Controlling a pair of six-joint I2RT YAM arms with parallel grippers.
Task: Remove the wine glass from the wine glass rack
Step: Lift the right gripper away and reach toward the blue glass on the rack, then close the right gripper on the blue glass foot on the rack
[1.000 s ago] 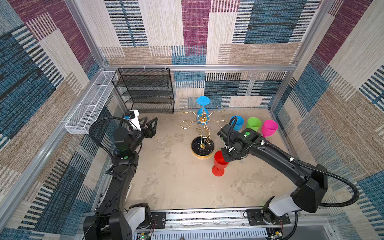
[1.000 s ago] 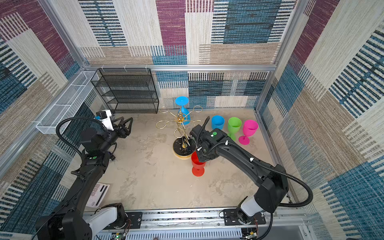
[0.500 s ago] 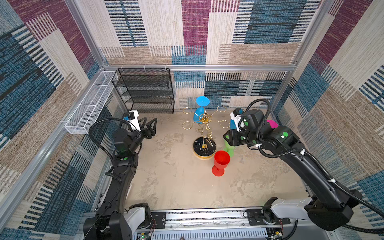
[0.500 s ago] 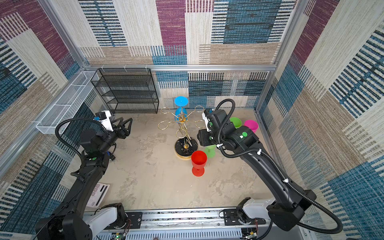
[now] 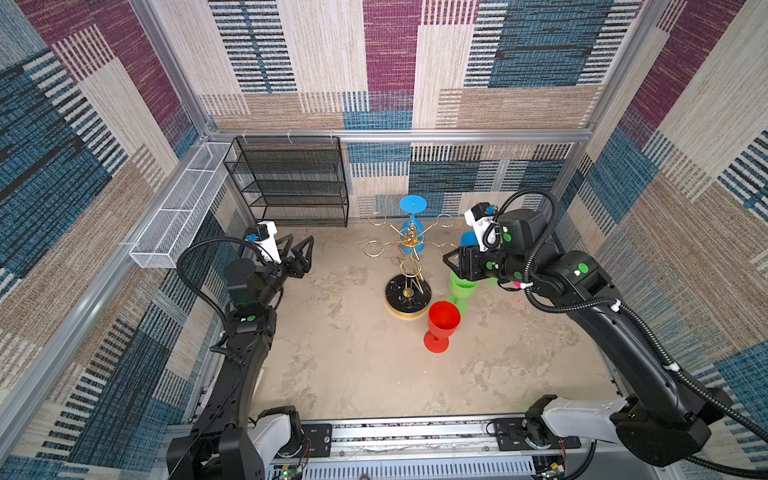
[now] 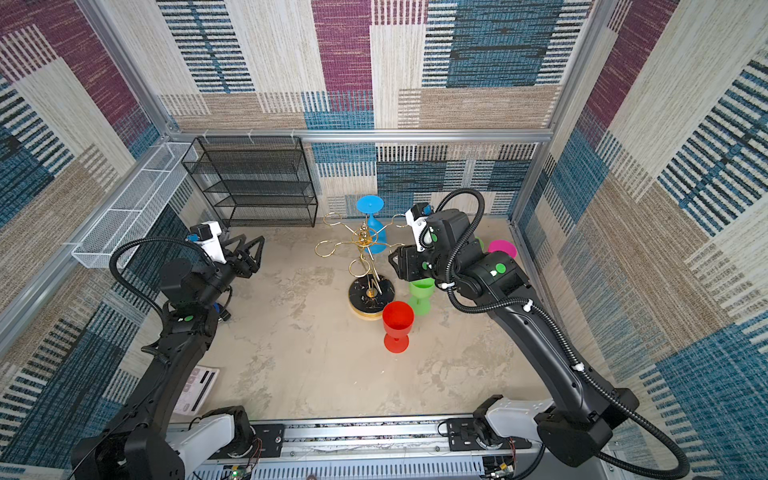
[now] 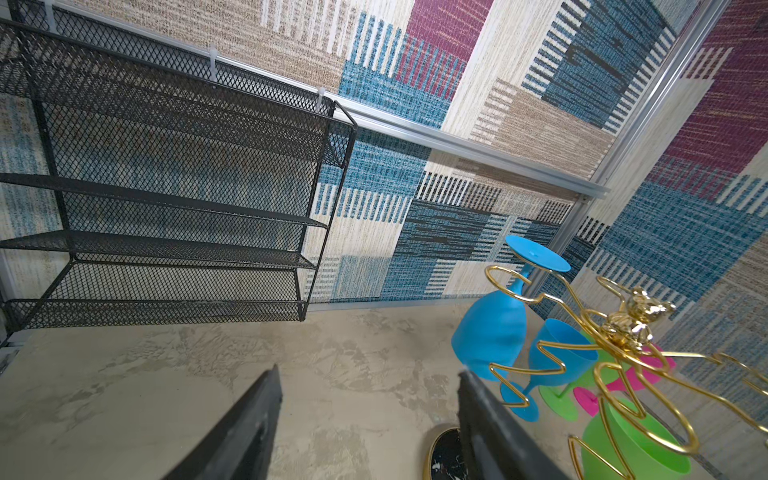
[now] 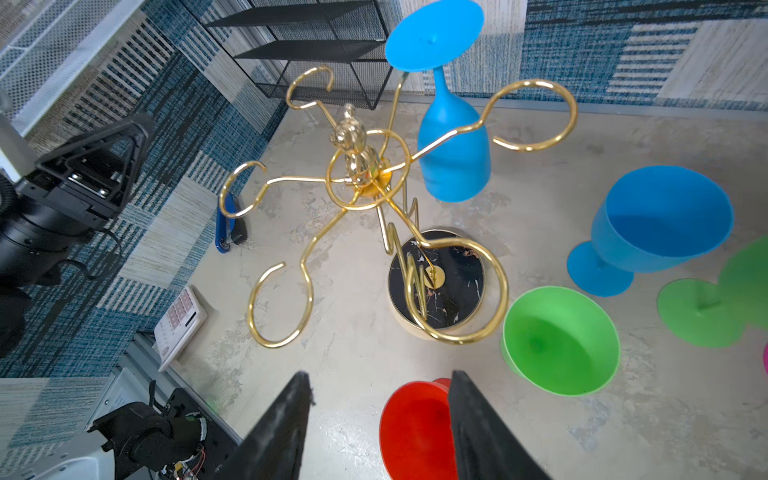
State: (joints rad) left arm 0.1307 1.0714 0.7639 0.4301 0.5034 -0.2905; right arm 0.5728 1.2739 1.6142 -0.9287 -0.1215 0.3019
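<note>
The hanging blue wine glass is next for my right gripper, which should go to it and close on its foot's edge (image 5: 424,204) (image 8: 480,24), on the side toward the upright blue glass.
The gold wine glass rack (image 5: 407,296) (image 6: 371,296) stands mid-table on its black marbled base. One blue wine glass (image 5: 412,226) (image 6: 372,228) (image 8: 453,141) hangs upside down from a far arm, foot uppermost; the other rings hold nothing. My right gripper (image 5: 448,259) (image 6: 394,259) (image 8: 380,376) hovers open and empty, raised just right of the rack. A red glass (image 5: 442,322) (image 8: 415,428) stands upright on the table below it, apart from the fingers. My left gripper (image 5: 300,249) (image 7: 369,372) hangs open and empty at the left, well away from the rack (image 7: 623,328).
A green glass (image 5: 461,289) (image 8: 559,345), an upright blue glass (image 8: 660,224), another green one (image 8: 706,309) and a pink one (image 6: 502,248) stand right of the rack. A black mesh shelf (image 5: 291,183) is at the back, a white mesh basket (image 5: 178,220) on the left wall.
My right gripper let go of the red glass, opened, and rose up and back to beside the rack's top. The red glass stays standing on the table. The left arm has not moved.
</note>
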